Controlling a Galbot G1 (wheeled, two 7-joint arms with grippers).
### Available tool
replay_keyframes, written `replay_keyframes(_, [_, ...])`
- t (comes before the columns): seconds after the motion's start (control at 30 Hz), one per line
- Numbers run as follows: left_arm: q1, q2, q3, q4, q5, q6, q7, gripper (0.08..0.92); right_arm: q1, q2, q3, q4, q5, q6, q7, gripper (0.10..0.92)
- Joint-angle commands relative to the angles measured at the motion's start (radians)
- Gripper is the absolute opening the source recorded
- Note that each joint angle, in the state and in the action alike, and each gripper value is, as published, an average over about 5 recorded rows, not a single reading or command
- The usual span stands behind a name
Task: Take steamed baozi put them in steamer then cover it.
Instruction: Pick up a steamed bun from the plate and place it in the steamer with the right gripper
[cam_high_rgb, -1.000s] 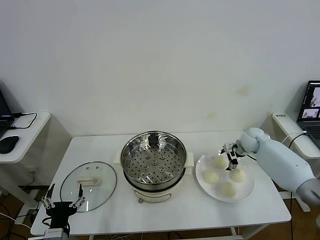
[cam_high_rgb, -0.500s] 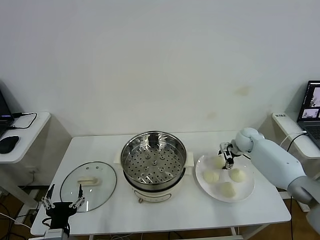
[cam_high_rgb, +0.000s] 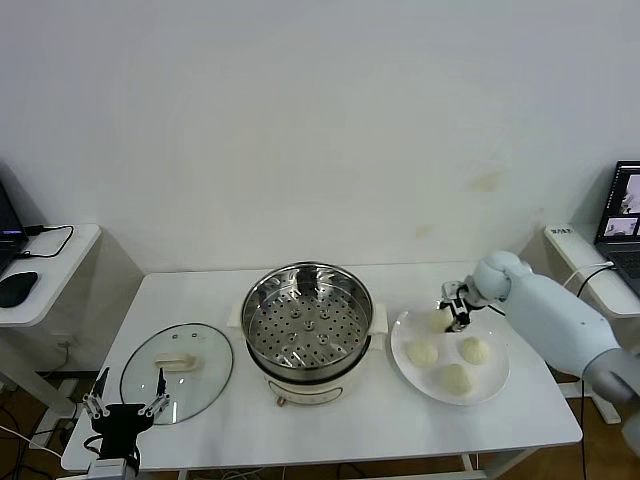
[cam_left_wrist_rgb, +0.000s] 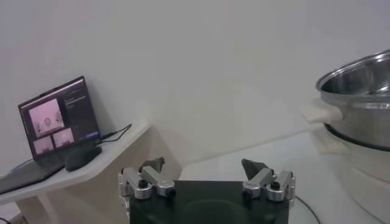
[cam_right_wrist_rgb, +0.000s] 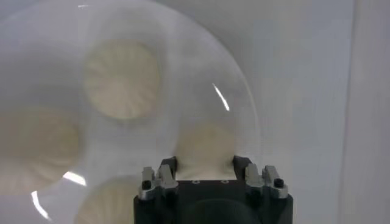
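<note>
My right gripper will let go of the baozi on the perforated tray (cam_high_rgb: 305, 292) near the back side of the steamer.
The steamer (cam_high_rgb: 308, 320) is a shiny steel pot with a perforated tray on a cream base, standing at mid-table with nothing in it; its rim and handle also show in the left wrist view (cam_left_wrist_rgb: 359, 91). Four cream-white baozi lie on a white plate (cam_high_rgb: 400, 345) to its right. My right gripper (cam_high_rgb: 457, 312) is down at the rear baozi (cam_high_rgb: 437, 321). In the right wrist view my right gripper (cam_right_wrist_rgb: 204, 163) has its fingers pressed against both sides of that baozi (cam_right_wrist_rgb: 204, 143). Three baozi (cam_high_rgb: 423, 353) (cam_high_rgb: 475, 350) (cam_high_rgb: 455, 378) lie free. My left gripper (cam_high_rgb: 125, 405) is open and parked at the table's front left.
A glass lid (cam_high_rgb: 177, 372) with a cream handle lies flat on the table left of the steamer, just beyond my left gripper (cam_left_wrist_rgb: 202, 167). A side desk with a laptop (cam_left_wrist_rgb: 58, 115) and mouse stands left. Another laptop (cam_high_rgb: 625, 215) sits far right.
My right gripper has shifted left and toward the back of the plate, from between the buns onto the rear baozi. The left arm has not moved.
</note>
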Motion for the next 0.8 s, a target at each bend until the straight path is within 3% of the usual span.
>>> replay_keyframes(0.03, [-0.001, 0.001, 0.001, -0.001, -0.001, 0.0, 0.001, 0.823, 0.223, -0.137, -0.152, 0.214, 0.203, -0.005, 0.0, 0.577])
replay_keyframes(0.43, [-0.006, 0.013, 0.019, -0.016, -0.01, -0.001, 0.004, 0.823, 0.604, 0.017, -0.448, 0.31, 0.474, 0.078, 0.078, 0.585])
replay_keyframes(0.8, [-0.003, 0.016, 0.006, -0.019, -0.019, -0.013, 0.004, 0.823, 0.617, 0.34, -0.589, 0.256, 0.429, 0.216, 0.124, 0.585])
